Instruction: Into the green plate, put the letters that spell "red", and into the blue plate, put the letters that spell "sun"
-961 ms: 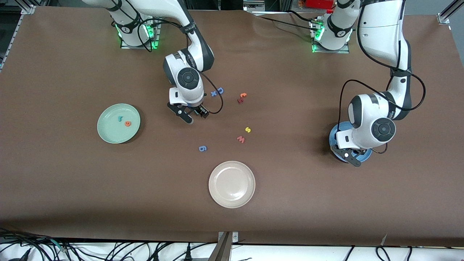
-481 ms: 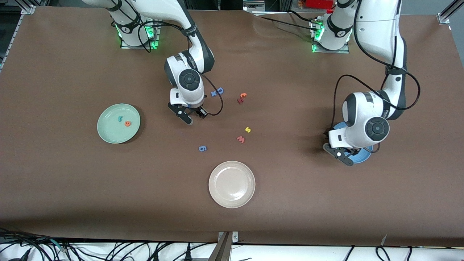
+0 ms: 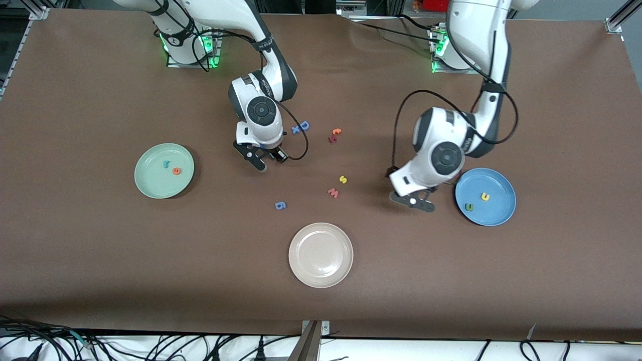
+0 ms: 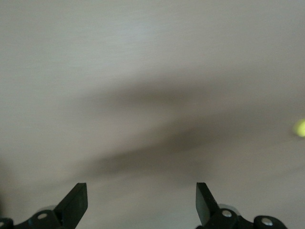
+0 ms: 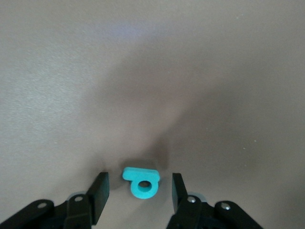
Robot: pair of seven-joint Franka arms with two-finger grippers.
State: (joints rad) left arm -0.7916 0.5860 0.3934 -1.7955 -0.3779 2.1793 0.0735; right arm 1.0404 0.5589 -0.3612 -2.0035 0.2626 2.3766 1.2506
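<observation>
Next, I close my left gripper on the top and bottom curves (image 3: 343,179) (image 4: 299,128) of the yellow "s" next to the pink "w", because the blue plate still needs it.
My right gripper (image 3: 271,159) (image 5: 139,193) is down at the table, open, its fingers (image 5: 99,194) on either side of the teal "d" (image 5: 140,183) without touching it. The green plate (image 3: 155,183) holds the teal "r" (image 3: 166,163) and the orange "e" (image 3: 176,171). The blue plate (image 3: 497,210) holds the yellow "u" (image 3: 485,196) and the dark green "n" (image 3: 469,206). The yellow "s" (image 3: 343,179) (image 4: 299,128) lies on the table near the middle. My left gripper (image 3: 416,202) (image 4: 141,202) hangs open and empty over the table between the "s" and the blue plate.
A pink "w" (image 3: 333,192) lies beside the "s", and a blue "9" (image 3: 281,205) lies nearer the front camera. A blue "D" (image 3: 304,125), a blue "x" (image 3: 295,129) and two red-orange letters (image 3: 334,135) lie toward the bases. A cream plate (image 3: 321,273) sits nearest the camera.
The left arm has swung from over the blue plate toward the table's middle with its gripper now open, uncovering the "u" and "n". The right gripper has stayed over the "d", shifting only slightly.
</observation>
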